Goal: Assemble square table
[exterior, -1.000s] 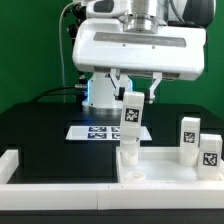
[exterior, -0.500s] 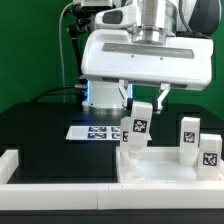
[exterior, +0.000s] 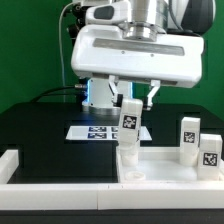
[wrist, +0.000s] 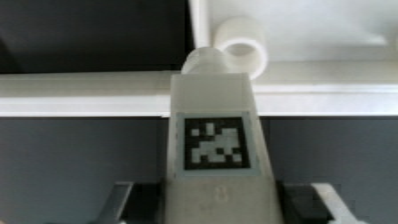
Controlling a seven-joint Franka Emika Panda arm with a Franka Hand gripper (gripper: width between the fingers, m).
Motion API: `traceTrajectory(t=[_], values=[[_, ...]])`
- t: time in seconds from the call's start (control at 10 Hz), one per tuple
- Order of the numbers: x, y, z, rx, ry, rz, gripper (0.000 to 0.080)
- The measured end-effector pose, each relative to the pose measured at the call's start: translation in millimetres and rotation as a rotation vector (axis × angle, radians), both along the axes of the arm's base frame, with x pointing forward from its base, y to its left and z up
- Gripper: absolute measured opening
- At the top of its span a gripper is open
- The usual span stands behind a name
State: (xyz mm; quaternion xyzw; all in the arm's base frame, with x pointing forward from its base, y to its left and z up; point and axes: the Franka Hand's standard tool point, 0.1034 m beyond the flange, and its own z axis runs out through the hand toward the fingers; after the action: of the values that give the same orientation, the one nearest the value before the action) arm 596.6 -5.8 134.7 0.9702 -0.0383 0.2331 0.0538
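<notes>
The robot's gripper needs to lower the leg it holds, still raised above the white table top's near corner (exterior: 129, 176), beside the front rail; it's too early to let go.
My gripper (exterior: 132, 103) is shut on a short white table leg (exterior: 129, 124) with a black-and-white tag. The leg stands nearly upright, its lower end at the near-left corner of the white square table top (exterior: 165, 160). In the wrist view the leg (wrist: 217, 120) fills the middle, a finger (wrist: 132, 205) on each side of it around my gripper (wrist: 222, 208). Its rounded far end (wrist: 235, 55) lies over the top's white rim (wrist: 89, 95). Two more tagged legs (exterior: 189, 137) (exterior: 210, 152) stand on the top at the exterior view's right.
The marker board (exterior: 95, 131) lies on the black table behind the held leg. A long low white rail (exterior: 60, 172) runs along the front edge. A green wall stands behind the arm's base (exterior: 100, 92).
Half a second ago the hand had swung toward the exterior view's right with the leg tilted. It has come back left, and the leg stands more upright. The grip is unchanged.
</notes>
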Motion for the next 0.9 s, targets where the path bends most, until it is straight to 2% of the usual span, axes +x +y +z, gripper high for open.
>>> traceTrajectory(t=[0.2,0.4,0.9], values=[[5.2,-3.9,6.5,0.017,-0.013,-0.009,0.0291],[6.5,-4.0,4.9,0.020,-0.012,-0.011,0.0291],[4.3,15.0,-15.9,0.023,0.010,-0.007,0.0291]])
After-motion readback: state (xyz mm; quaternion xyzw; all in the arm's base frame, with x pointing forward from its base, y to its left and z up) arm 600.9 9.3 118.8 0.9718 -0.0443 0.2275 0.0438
